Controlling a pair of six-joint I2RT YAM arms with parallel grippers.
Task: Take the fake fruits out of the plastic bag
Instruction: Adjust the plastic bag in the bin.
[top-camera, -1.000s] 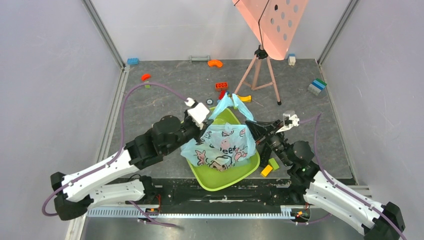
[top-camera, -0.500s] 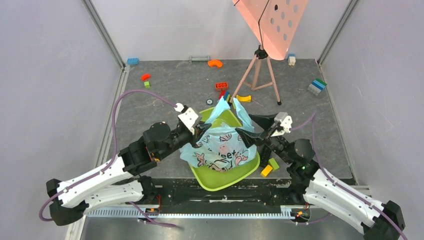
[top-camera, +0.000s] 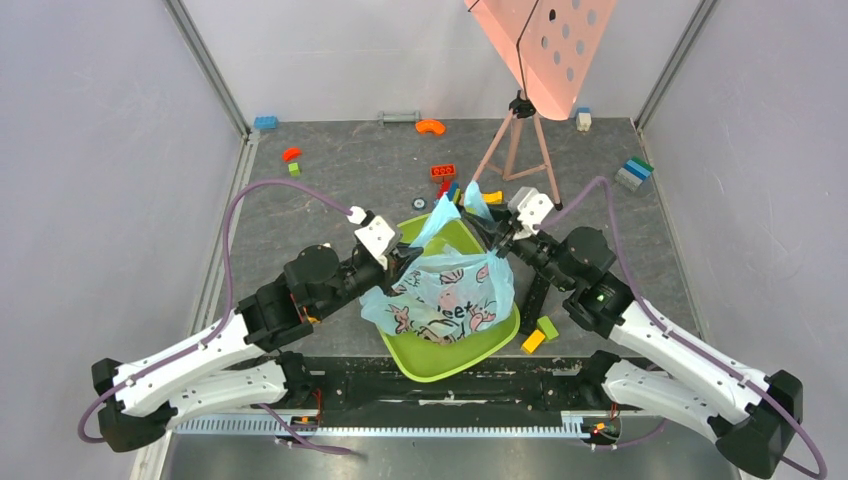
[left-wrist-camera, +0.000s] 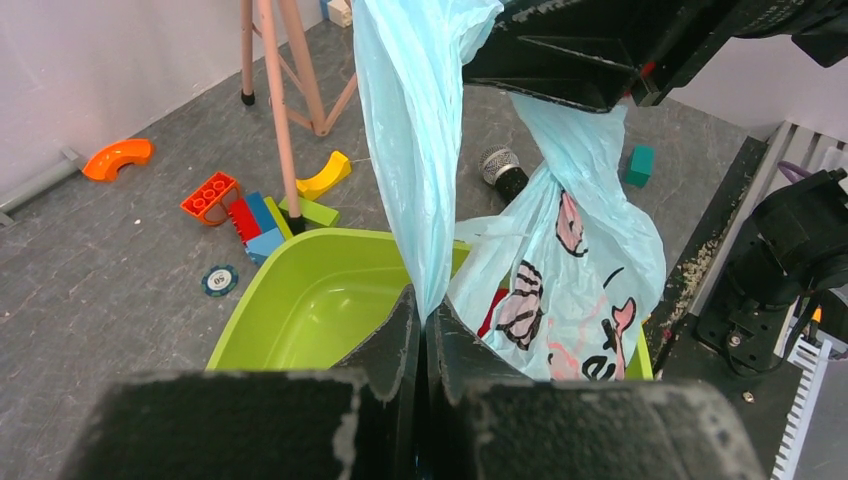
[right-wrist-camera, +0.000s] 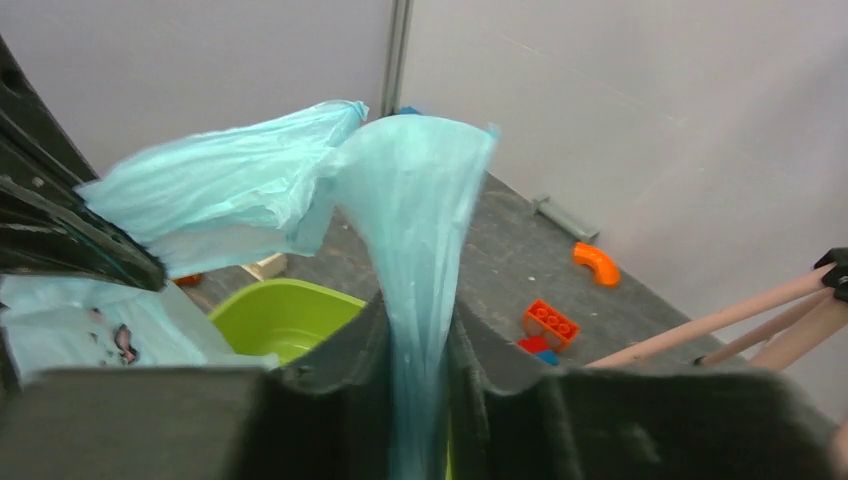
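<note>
The left gripper pinches the bag's handle low, with a long loose end of the handle above it, so it should open and take the handle higher up (left-wrist-camera: 420, 120) before it lifts the bag.
The light-blue plastic bag (top-camera: 445, 295) with cartoon prints sits in the lime-green tub (top-camera: 440, 358). My left gripper (top-camera: 405, 258) is shut on the bag's left handle, which rises from between its fingers in the left wrist view (left-wrist-camera: 422, 310). My right gripper (top-camera: 497, 243) is shut on the right handle (right-wrist-camera: 420, 200), pinched between its fingers (right-wrist-camera: 418, 320). The two handles are drawn apart above the tub. The fake fruits are hidden inside the bag. Only a red patch (left-wrist-camera: 492, 310) shows through the film.
A pink tripod (top-camera: 520, 150) with a perforated board (top-camera: 535, 45) stands just behind the tub. Toy blocks lie around: yellow and green (top-camera: 540, 333) by the tub's right edge, blue-green (top-camera: 633, 173) far right. Walls close three sides.
My right gripper moved up and left from beside the bag to the far right handle and shut on it. My left gripper pulled back slightly earlier and still holds its handle.
</note>
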